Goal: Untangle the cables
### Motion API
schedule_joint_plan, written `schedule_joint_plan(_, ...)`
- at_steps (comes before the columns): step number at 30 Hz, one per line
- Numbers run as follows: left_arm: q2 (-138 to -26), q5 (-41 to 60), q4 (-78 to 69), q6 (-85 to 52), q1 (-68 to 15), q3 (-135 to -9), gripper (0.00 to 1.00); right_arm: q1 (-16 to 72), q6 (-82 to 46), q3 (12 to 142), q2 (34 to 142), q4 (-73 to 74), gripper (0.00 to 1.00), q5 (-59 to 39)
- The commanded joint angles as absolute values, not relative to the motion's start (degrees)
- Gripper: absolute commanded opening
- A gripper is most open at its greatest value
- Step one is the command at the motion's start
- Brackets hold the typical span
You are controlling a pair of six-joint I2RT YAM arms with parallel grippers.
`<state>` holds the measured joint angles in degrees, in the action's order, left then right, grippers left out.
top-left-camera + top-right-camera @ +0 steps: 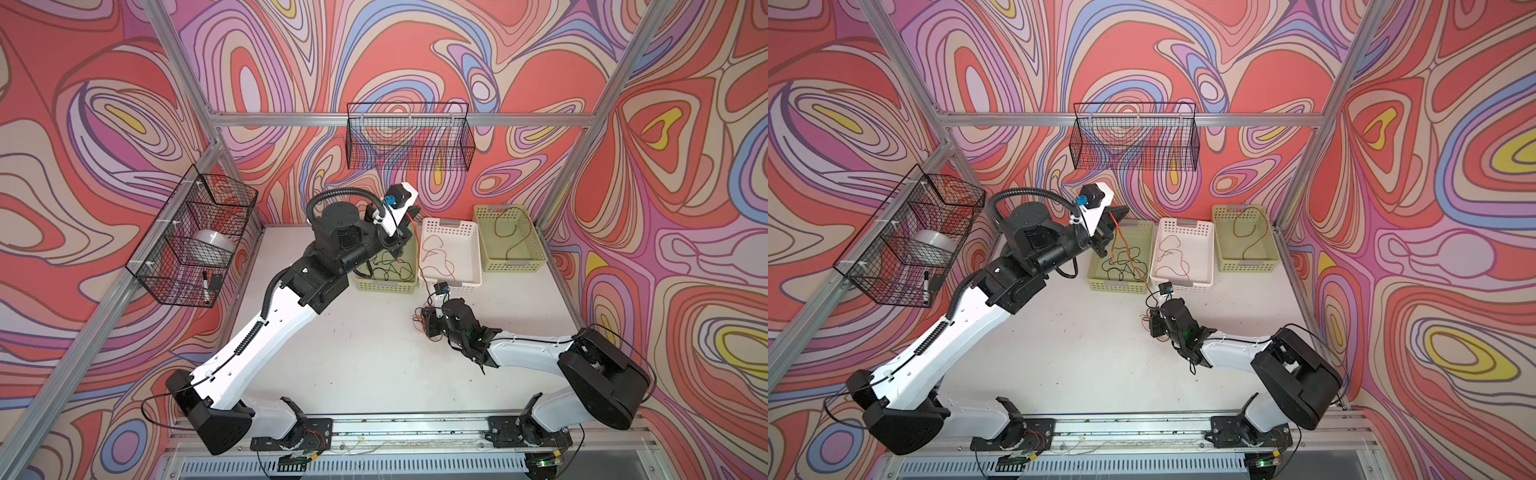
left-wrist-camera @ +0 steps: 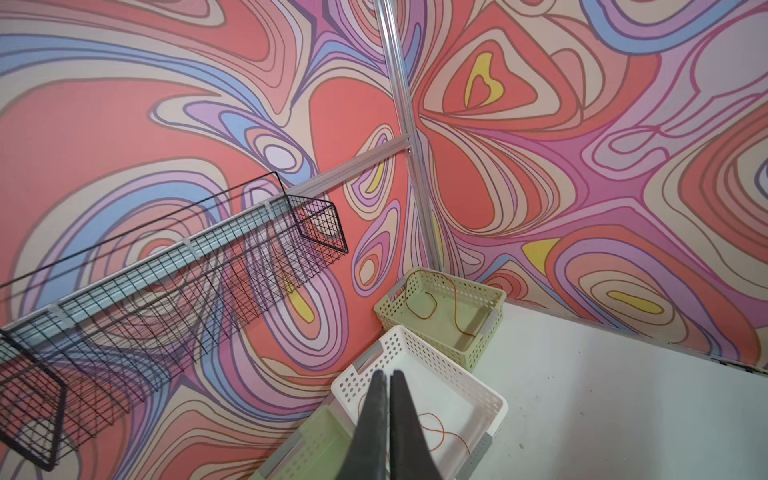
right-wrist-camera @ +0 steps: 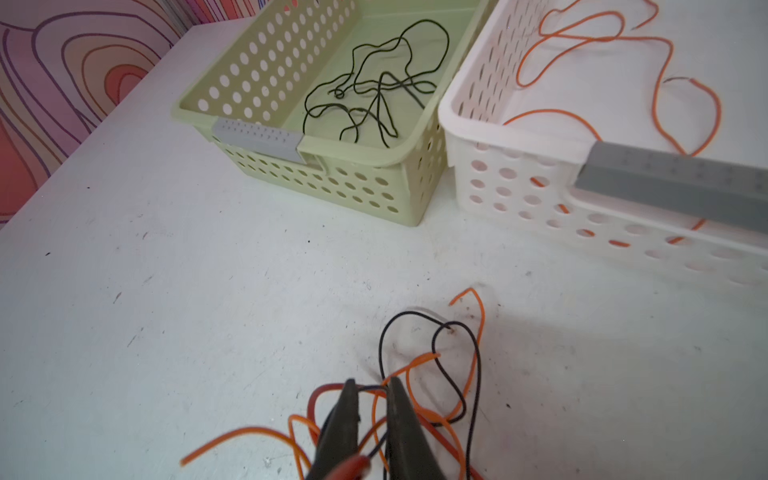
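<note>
The robot's left gripper holds the orange cable far above where the tangle catches it, so it should lay the free length aside and grip nearer the tangle (image 1: 423, 274).
A tangle of orange and dark cables (image 3: 415, 361) lies on the white table in front of the baskets. My right gripper (image 3: 372, 384) is down on it, its jaws drawn close around a few strands; in a top view it sits at the tangle (image 1: 1152, 322). My left gripper (image 2: 388, 374) is raised over the baskets and shut on an orange cable (image 1: 1129, 253), which runs slanting down from it (image 1: 1121, 211) to the tangle. Dark cables (image 3: 365, 83) lie in the left green basket (image 3: 291, 178), and an orange one (image 3: 552, 111) lies in the white basket (image 3: 498, 183).
A second green basket (image 1: 536, 253) at the back right holds one brownish cable (image 1: 509, 237). Black wire baskets hang on the back wall (image 1: 409, 137) and on the left wall (image 1: 195, 237), the latter with a tape roll and marker. Aluminium frame posts stand at the corners.
</note>
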<state>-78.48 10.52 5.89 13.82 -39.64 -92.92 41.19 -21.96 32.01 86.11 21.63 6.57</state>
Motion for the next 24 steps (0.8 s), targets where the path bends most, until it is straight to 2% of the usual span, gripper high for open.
schedule_joint_plan(1, -80.6, 11.8, 8.3, 13.6, -39.2, -99.6, 0.0, 41.1, -23.3, 31.9, 88.5, 22.7, 0.16, 3.7)
schedule_joint_plan(11, -89.7, 14.6, 18.1, 11.5, -33.2, -122.1, 0.0, 41.1, -26.4, 28.8, 91.9, 26.6, 0.17, 4.8)
schedule_joint_plan(15, -93.9, 13.7, 22.6, 14.5, -32.1, -132.8, 0.0, 41.1, -27.8, 26.7, 94.0, 30.3, 0.21, 5.4)
schedule_joint_plan(17, -94.2, 13.5, 21.4, 14.2, -31.4, -134.0, 0.0, 41.1, -28.0, 26.7, 95.2, 30.9, 0.23, 5.4)
schedule_joint_plan(21, -94.7, 13.9, 21.2, 14.2, -30.1, -136.4, 0.0, 41.1, -28.5, 26.5, 97.5, 32.3, 0.28, 5.7)
schedule_joint_plan(24, -94.3, 13.4, 22.1, 15.1, -29.4, -136.4, 0.0, 41.1, -28.3, 24.9, 97.5, 35.4, 0.39, 5.9)
